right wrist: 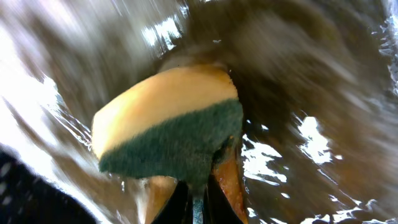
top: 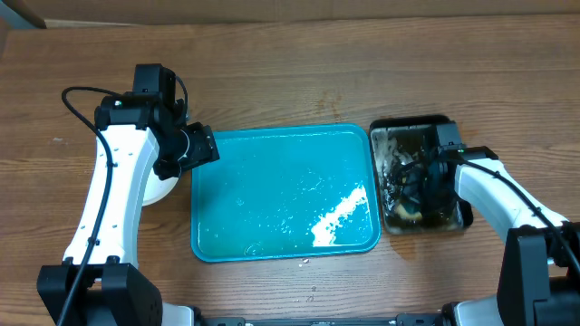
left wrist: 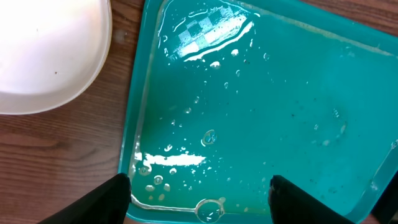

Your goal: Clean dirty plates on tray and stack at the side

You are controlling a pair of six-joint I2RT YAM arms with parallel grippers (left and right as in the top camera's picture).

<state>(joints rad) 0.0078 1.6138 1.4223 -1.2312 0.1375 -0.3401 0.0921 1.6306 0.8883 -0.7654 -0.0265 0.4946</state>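
I'll drop the yellow and green sponge with my right gripper in the black tray's brown water [top: 401, 181], near the turquoise tray.
The turquoise tray [top: 272, 190] lies mid-table, wet, with puddles and bubbles and no plate on it. A white plate [top: 161, 188] sits on the wood just left of the tray, half hidden under my left arm; the left wrist view shows the plate [left wrist: 43, 56] at top left, apart from the tray [left wrist: 261, 93]. My left gripper [top: 204, 145] [left wrist: 199, 186] hangs open and empty over the tray's left rim. My right gripper [top: 412, 181] [right wrist: 196, 196] is down in the murky water, shut on a yellow and green sponge [right wrist: 168, 124].
A black tray [top: 408, 122] of brown water stands right beside the turquoise tray's right edge. Bare wooden table runs along the back and front. The table's far edge is near the top of the overhead view.
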